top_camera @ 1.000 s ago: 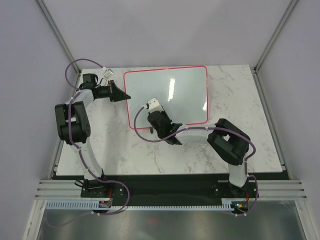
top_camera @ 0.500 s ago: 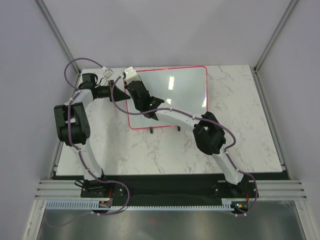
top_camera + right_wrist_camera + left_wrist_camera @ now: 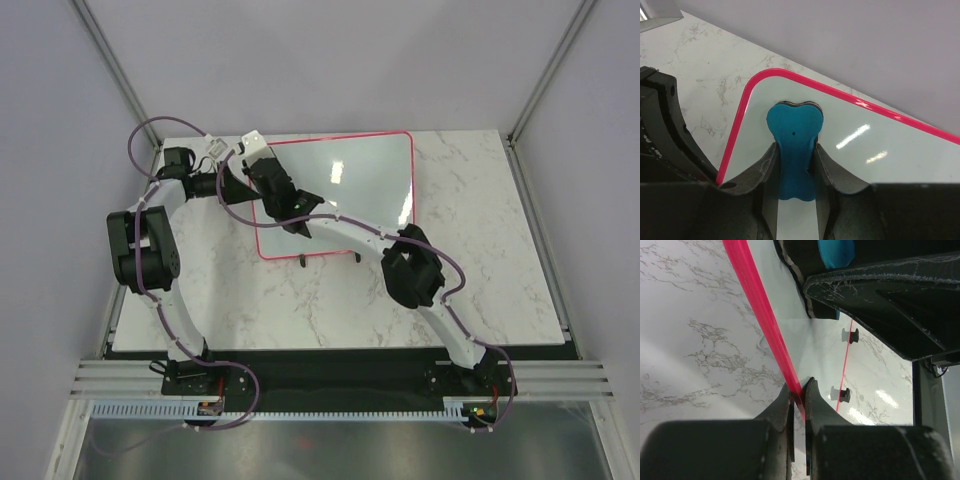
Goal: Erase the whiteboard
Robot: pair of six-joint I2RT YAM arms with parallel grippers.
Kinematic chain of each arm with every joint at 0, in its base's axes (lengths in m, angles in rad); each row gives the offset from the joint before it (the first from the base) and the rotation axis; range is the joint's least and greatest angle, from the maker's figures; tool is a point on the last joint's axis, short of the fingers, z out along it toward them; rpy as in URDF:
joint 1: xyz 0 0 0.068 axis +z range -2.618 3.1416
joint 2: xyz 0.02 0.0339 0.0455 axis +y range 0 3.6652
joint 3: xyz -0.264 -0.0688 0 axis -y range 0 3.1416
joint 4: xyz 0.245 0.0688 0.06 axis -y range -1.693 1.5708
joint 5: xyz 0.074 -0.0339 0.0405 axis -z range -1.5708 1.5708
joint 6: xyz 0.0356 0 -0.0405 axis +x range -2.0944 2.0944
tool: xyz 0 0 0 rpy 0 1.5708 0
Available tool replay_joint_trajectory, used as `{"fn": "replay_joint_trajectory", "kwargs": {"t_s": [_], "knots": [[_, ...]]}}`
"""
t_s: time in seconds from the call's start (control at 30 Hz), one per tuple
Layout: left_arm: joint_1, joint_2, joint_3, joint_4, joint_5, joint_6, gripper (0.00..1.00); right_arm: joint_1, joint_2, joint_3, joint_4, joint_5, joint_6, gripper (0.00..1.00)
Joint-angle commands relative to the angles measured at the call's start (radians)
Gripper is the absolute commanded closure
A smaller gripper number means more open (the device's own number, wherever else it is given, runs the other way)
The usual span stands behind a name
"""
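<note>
Next, my right gripper lets go of the eraser on the marble table (image 3: 441,238) beside the whiteboard's red edge, which is opposite my left gripper.
The whiteboard (image 3: 350,190) is glossy white with a thin red frame and lies on the marble table at the back middle. My left gripper (image 3: 243,185) is shut on its left red edge (image 3: 765,320), seen pinched between the fingers in the left wrist view. My right gripper (image 3: 272,178) is shut on a small blue eraser (image 3: 793,145) and presses it on the board's far left corner (image 3: 757,80). The eraser also shows in the left wrist view (image 3: 836,252). No handwriting shows on the board.
The board's two black feet (image 3: 303,262) stick out at its near edge. The marble table (image 3: 470,250) extends right of the board. Grey walls and metal posts enclose the table. The right arm's elbow (image 3: 410,268) hangs over the table near the board's near edge.
My right gripper has swept with the eraser from the board's near left part to its far left corner. The left gripper has stayed shut on the board's left edge.
</note>
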Motion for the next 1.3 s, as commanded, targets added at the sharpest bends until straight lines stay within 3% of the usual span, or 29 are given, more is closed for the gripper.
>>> {"fn": "replay_joint_trajectory", "kwargs": {"t_s": [0.0, 0.1, 0.33, 0.53, 0.8, 1.1, 1.27], "knots": [[-0.016, -0.071, -0.002, 0.116, -0.081, 0.242, 0.98, -0.055, -0.046, -0.062, -0.012, 0.094, 0.005, 1.00], [-0.016, -0.066, -0.002, 0.113, -0.084, 0.246, 0.98, -0.130, -0.192, -0.276, 0.020, 0.123, 0.078, 1.00], [-0.015, -0.063, 0.002, 0.111, -0.082, 0.254, 0.98, -0.314, -0.396, -0.596, 0.094, 0.165, 0.145, 1.00], [-0.015, -0.069, -0.004, 0.103, -0.091, 0.273, 0.98, -0.359, -0.525, -0.800, 0.119, 0.217, 0.143, 1.00], [-0.015, -0.068, -0.002, 0.090, -0.110, 0.289, 0.98, -0.386, -0.686, -1.079, 0.120, 0.097, 0.316, 1.00], [-0.013, -0.058, 0.013, 0.060, -0.168, 0.329, 0.98, -0.388, -0.756, -1.290, 0.077, -0.015, 0.497, 1.00], [-0.013, -0.051, 0.019, 0.036, -0.177, 0.343, 0.98, -0.441, -0.841, -1.304, 0.047, -0.036, 0.571, 1.00]]}}
